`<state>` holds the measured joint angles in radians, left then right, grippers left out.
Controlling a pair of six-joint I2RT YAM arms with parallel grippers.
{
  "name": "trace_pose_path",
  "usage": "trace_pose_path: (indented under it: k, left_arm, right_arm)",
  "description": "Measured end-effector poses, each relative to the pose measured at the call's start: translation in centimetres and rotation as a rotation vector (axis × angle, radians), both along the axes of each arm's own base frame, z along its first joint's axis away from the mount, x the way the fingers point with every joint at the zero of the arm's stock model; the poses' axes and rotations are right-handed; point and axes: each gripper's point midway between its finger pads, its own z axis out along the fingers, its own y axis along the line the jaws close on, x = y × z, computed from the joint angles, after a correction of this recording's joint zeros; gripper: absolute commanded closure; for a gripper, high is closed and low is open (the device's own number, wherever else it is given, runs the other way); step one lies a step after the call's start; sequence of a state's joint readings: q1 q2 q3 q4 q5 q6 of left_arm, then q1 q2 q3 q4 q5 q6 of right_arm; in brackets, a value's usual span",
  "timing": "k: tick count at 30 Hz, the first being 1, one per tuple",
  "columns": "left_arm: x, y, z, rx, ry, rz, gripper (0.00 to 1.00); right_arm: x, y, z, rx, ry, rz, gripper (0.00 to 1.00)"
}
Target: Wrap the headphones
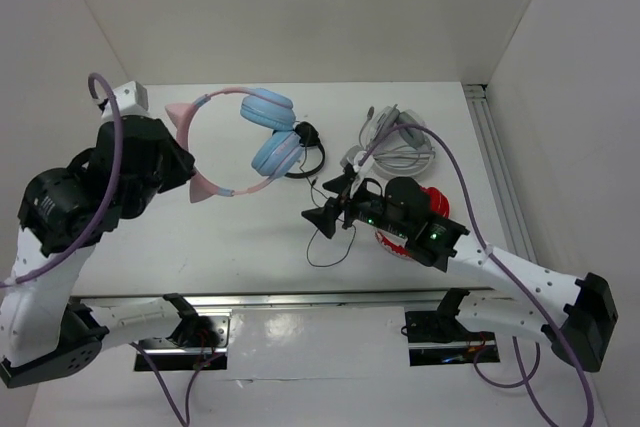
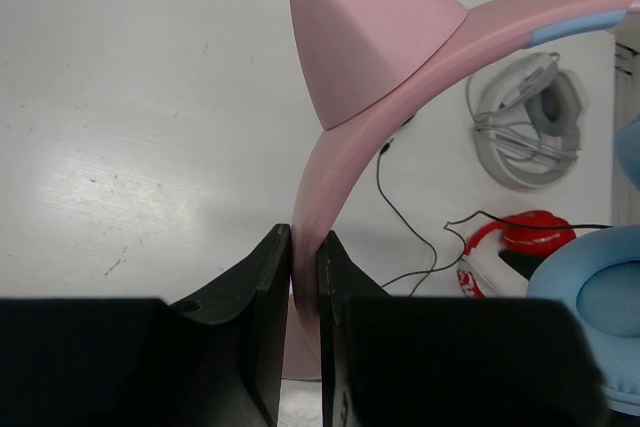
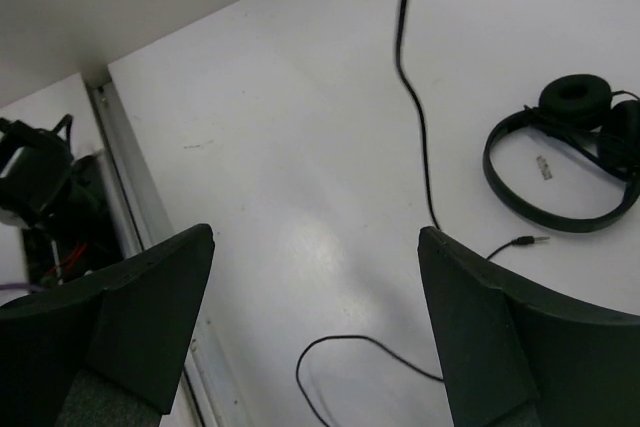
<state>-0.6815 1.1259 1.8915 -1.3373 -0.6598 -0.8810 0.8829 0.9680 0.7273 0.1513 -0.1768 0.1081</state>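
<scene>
My right gripper is to close next on the lower hanging part (image 1: 314,199) (image 3: 431,212) of the thin black cable, between the light blue ear cups and the loop.
The headphones (image 1: 228,137) have a pink cat-eared headband (image 2: 385,117) and light blue ear cups (image 1: 272,132). My left gripper (image 1: 185,169) is shut on the headband (image 2: 305,247) and holds the pair above the table at the back left. The thin black cable (image 1: 325,237) trails down to the table and loops near the front edge; it also shows in the right wrist view (image 3: 345,347). My right gripper (image 1: 322,217) is open and empty, hovering above the cable loop (image 3: 315,247). The cable's plug (image 3: 525,241) lies on the table.
A small all-black pair of headphones (image 1: 308,152) lies beside the blue cups, also in the right wrist view (image 3: 560,162). A grey-white pair (image 1: 400,142) sits at the back right. A red-and-white pair (image 2: 510,247) lies under my right arm. A metal rail (image 1: 300,299) runs along the front edge.
</scene>
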Motion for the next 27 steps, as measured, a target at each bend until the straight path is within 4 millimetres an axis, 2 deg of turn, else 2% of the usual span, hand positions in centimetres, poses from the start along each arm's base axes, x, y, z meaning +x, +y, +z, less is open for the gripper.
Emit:
trace_pose_path:
  k: [4, 7, 9, 11, 16, 18, 19, 20, 22, 24, 27]
  left_arm:
    - [-1.3, -0.3, 0.6, -0.048, -0.013, -0.067, 1.00]
    - [-2.0, -0.6, 1.0, -0.078, -0.018, -0.100, 1.00]
    - [-2.3, -0.7, 1.1, -0.092, -0.022, -0.112, 1.00]
    - [-2.4, -0.8, 1.3, -0.103, -0.027, -0.119, 1.00]
    - [-2.5, -1.2, 1.7, -0.125, -0.037, -0.136, 1.00]
    - [-2.4, -1.5, 2.0, -0.140, -0.045, -0.144, 1.00]
    - [-2.4, -1.6, 2.3, -0.149, -0.052, -0.148, 1.00]
    - [-2.4, -1.7, 2.5, -0.157, -0.060, -0.150, 1.00]
    - [-2.4, -1.8, 3.0, -0.175, -0.078, -0.155, 1.00]
    - [-2.4, -1.8, 3.6, -0.188, -0.096, -0.155, 1.00]
    - [-2.6, -1.5, 4.6, -0.204, -0.128, -0.150, 1.00]
  right_arm:
    - [1.5, 0.5, -0.7, -0.024, -0.040, -0.063, 0.10]
    - [2.6, 0.1, -0.6, -0.009, -0.076, -0.130, 0.07]
    - [3.3, -0.4, -0.4, 0.003, -0.094, -0.177, 0.11]
    - [3.8, -0.4, -0.4, 0.010, -0.102, -0.199, 0.21]
    - [4.6, 0.4, -2.4, -0.009, -0.081, -0.208, 0.25]
    - [4.5, 0.3, -3.9, -0.027, -0.063, -0.201, 0.34]
    - [4.5, 0.2, -4.6, -0.036, -0.053, -0.194, 0.54]
    - [4.5, 0.2, -5.1, -0.045, -0.049, -0.188, 0.61]
    - [4.4, 0.3, -5.6, -0.040, -0.035, -0.178, 0.69]
    - [4.3, 0.3, -5.6, -0.028, -0.034, -0.173, 0.69]
    - [4.3, 0.3, -5.8, -0.014, -0.034, -0.169, 0.62]
